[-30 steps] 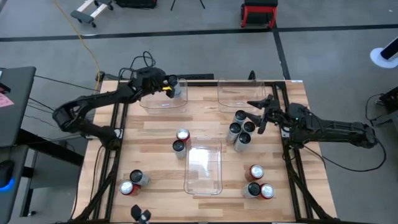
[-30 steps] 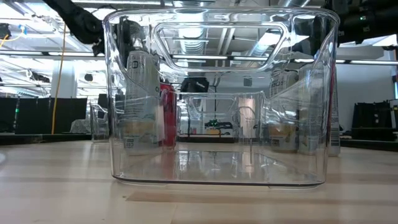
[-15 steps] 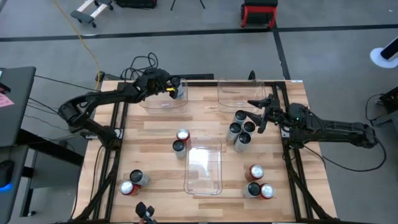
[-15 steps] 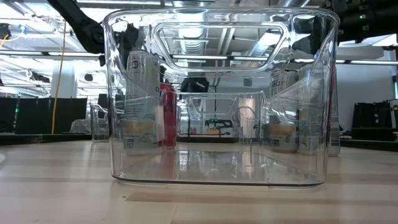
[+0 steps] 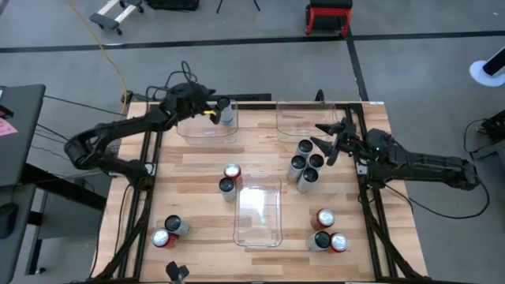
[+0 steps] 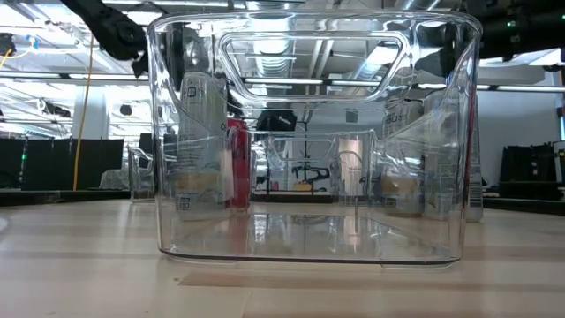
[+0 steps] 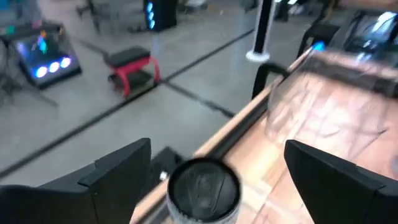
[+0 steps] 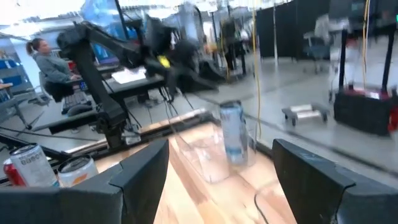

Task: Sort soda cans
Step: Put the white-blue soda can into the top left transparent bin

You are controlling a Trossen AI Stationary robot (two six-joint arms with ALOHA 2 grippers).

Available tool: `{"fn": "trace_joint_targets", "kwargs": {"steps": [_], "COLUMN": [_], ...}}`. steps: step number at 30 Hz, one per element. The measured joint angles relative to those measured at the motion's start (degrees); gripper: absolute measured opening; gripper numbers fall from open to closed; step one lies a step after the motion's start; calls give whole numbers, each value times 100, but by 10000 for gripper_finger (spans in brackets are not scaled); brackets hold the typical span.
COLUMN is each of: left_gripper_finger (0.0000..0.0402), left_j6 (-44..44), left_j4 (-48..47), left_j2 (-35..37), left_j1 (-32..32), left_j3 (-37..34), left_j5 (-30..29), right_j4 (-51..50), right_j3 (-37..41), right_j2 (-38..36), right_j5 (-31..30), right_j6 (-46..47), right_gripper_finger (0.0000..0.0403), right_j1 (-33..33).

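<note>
I should next close my right gripper around the top of the cluster's can nearest my right arm's base [image 5: 316,160].
A silver soda can [image 5: 225,112] stands upright on its base in the far-left clear bin [image 5: 197,130]. My left gripper [image 5: 210,109] hovers just left of it, open. In the left wrist view its fingers [image 7: 118,171] stand wide on either side of the can's top [image 7: 204,186] without touching. My right gripper [image 5: 327,140] waits open above the far side of a cluster of several silver and dark cans [image 5: 305,166], with nothing between its fingers. A red can and a dark can [image 5: 230,178] stand left of the middle bin [image 5: 259,209].
A second clear bin [image 5: 304,118] sits at the far right. Two cans [image 5: 167,232] stand near the front left and three [image 5: 326,232] near the front right. In the low view the middle bin [image 6: 309,141] fills the picture. A person sits beyond the table [image 8: 46,62].
My left gripper has opened and let go of the silver can, which stays upright in the far-left bin. The gripper has then drawn back a little toward the table's left edge and risen slightly.
</note>
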State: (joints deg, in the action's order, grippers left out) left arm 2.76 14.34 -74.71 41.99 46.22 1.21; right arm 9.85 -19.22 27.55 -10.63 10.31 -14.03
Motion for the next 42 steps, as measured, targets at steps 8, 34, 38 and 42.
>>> {"fn": "trace_joint_targets", "kwargs": {"steps": [8,34,38,42], "left_gripper_finger": [366,366,366,366], "left_j6": [114,610,610,607], "left_j4": [-62,-439,-473,-621], "left_j2": [701,727,729,727], "left_j1": [-437,-1402,-1400,-1400], "left_j3": [7,7,7,6], "left_j5": [1366,1045,1044,1042], "right_j4": [-2370,-6289,-6237,-6218], "right_j3": [-1496,-3236,-3260,-3265], "right_j2": [786,3032,3286,3426], "right_j5": [-1,89,-109,-196], "right_j6": [147,938,1181,1215], "right_gripper_finger": [306,306,307,307], "right_j1": [9,1339,1173,1120]}}
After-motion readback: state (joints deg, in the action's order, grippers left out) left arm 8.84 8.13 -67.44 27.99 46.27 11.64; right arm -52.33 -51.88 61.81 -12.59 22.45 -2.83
